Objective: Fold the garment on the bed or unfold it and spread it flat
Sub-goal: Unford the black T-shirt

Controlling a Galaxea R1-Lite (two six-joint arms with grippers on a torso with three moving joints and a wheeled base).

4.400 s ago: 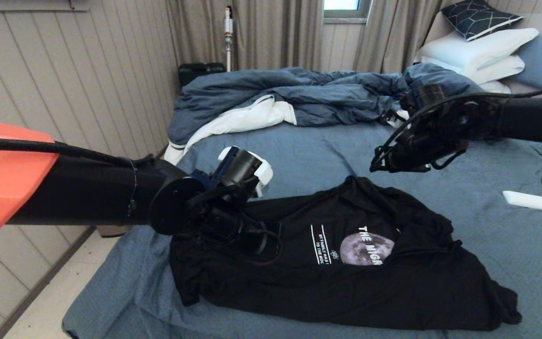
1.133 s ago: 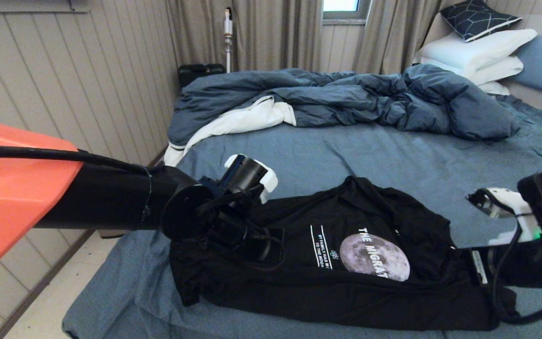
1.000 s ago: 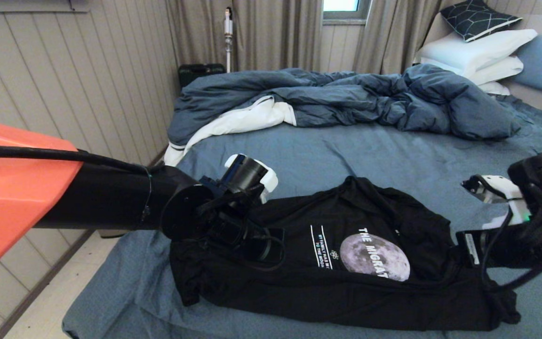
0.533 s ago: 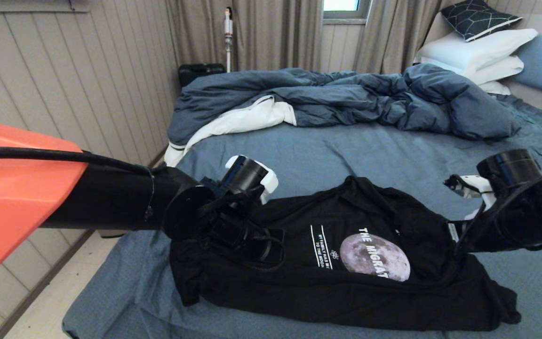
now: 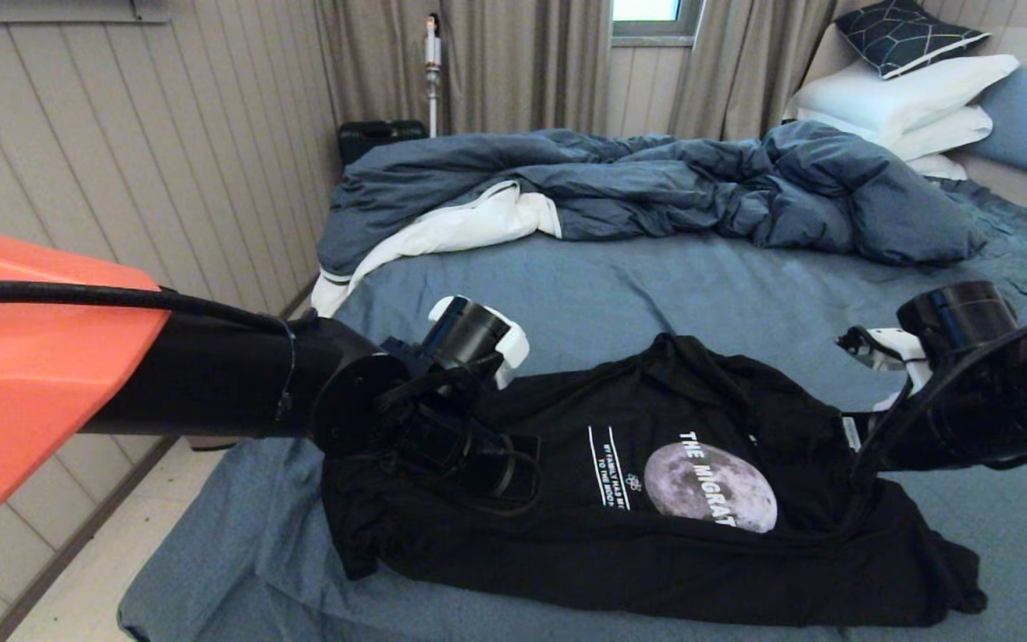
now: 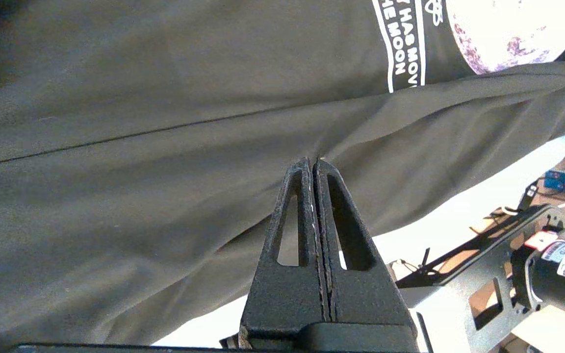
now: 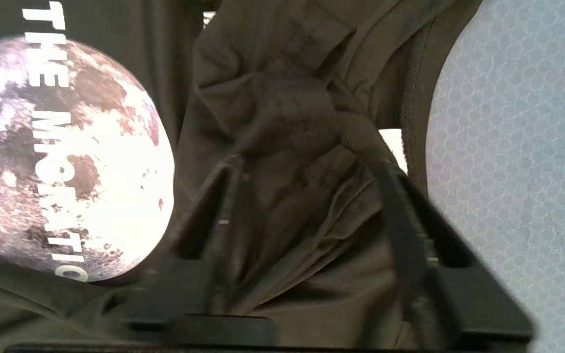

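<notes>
The near side of the shirt is folded over the lettering, so next my right gripper grabs the crumpled folds (image 7: 307, 182) and pulls them toward the front edge of the bed.
The garment (image 5: 656, 526), a black T-shirt with a grey moon print (image 5: 710, 486) and white lettering, lies bunched lengthwise near the front of the bed (image 5: 701, 285). My left gripper (image 6: 313, 162) rests at the shirt's left end. It is shut, and a crease of the black cloth runs into its tips. My right arm (image 5: 968, 419) reaches in from the right at the shirt's other end. The right gripper (image 7: 307, 166) stands open, with its fingers on either side of crumpled folds beside the moon print (image 7: 66, 157). The blue-grey sheet (image 7: 508, 147) shows past those folds.
A rumpled dark blue duvet (image 5: 656, 187) with white lining lies across the far half of the bed. White pillows (image 5: 906, 98) are stacked at the back right. A panelled wall (image 5: 121, 178) and a strip of floor (image 5: 94, 571) run along the left side.
My right arm has swung in from the right and lowered toward the shirt's right end, and its gripper has opened. The left arm and the shirt have stayed put.
</notes>
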